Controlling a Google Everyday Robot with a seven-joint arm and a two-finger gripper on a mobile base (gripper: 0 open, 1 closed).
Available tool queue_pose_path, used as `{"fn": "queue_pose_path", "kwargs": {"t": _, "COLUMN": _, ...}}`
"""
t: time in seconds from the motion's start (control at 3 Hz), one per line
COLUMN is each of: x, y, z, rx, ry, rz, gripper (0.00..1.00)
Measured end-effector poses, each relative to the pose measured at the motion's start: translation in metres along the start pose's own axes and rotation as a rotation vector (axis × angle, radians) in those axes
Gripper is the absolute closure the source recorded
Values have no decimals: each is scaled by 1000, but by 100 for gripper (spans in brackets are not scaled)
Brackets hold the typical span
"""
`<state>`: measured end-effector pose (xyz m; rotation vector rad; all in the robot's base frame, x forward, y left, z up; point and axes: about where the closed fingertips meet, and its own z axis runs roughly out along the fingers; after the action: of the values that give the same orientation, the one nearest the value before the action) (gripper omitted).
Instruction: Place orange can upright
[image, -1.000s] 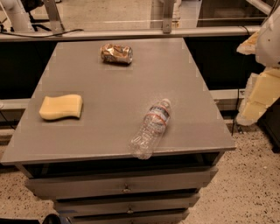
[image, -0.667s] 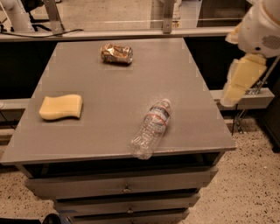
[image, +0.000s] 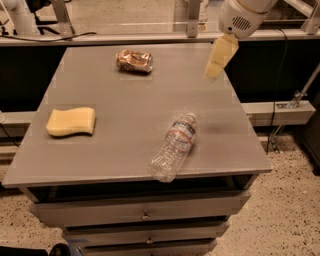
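Note:
The orange can near the table's far edge is next for my gripper, which should go there and close across the can's middle (image: 135, 61).
The orange can (image: 134, 61) lies on its side near the far edge of the grey table (image: 125, 150), its silver end facing right. My gripper (image: 219, 60) hangs from the white arm at the upper right, above the table's far right part, well to the right of the can and apart from it. It holds nothing that I can see.
A clear plastic water bottle (image: 175, 146) lies on its side near the front edge, its base reaching the edge. A yellow sponge (image: 71, 121) lies at the left. Drawers sit under the tabletop. A rail runs behind the table.
My arm has swung in from the right side of the table, moving left, and its gripper is over the table's far right part. The can, bottle and sponge have not moved.

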<state>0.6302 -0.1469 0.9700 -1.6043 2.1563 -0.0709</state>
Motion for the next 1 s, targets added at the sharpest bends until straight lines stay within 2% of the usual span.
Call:
{"fn": "queue_pose_path", "kwargs": {"t": 0.33, "x": -51, "y": -27, "z": 42, "rx": -14, "ry": -50, "rz": 19, "gripper": 0}}
{"fn": "queue_pose_path", "kwargs": {"t": 0.67, "x": -102, "y": -37, "z": 82, "rx": -39, "ry": -103, "rz": 27, "gripper": 0}}
{"fn": "queue_pose_path", "kwargs": {"t": 1.0, "x": -140, "y": -44, "z": 106, "rx": -20, "ry": -150, "rz": 43, "gripper": 0}}
